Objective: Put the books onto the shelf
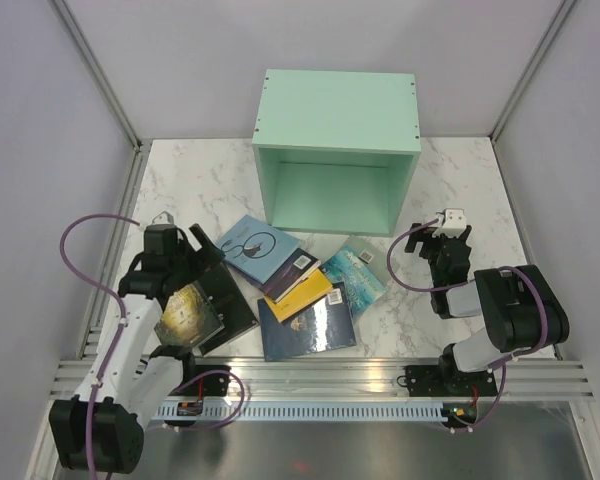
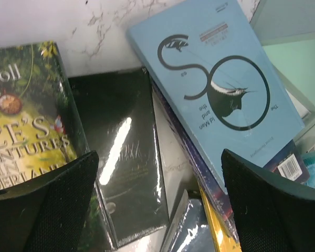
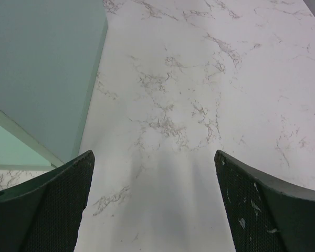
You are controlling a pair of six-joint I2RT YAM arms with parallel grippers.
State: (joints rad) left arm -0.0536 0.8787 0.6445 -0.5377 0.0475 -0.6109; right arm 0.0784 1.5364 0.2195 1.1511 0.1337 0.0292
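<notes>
The light blue book's long edge [image 1: 226,254] [image 2: 155,75] beside the black book is next for my left gripper, which will close there, near that book's far corner.
The mint-green shelf [image 1: 337,150] stands at the back of the table with its open front facing me. Several books lie in a loose overlapping pile before it: a light blue one with a fish [image 1: 260,248], a black one [image 1: 225,300], a gold-green one [image 1: 188,312], a yellow one [image 1: 305,290], a dark galaxy one [image 1: 308,322] and a pale teal one [image 1: 355,272]. My left gripper [image 2: 157,157] hovers open over the black book [image 2: 121,173] and the light blue book [image 2: 215,79], holding nothing. Right of the shelf, my right gripper [image 3: 154,155] is open above bare marble.
The shelf's outer side wall [image 3: 42,68] is just left of the right gripper. Grey walls enclose the marble table [image 1: 195,180] on three sides. A metal rail [image 1: 320,375] runs along the near edge, where both arm bases sit.
</notes>
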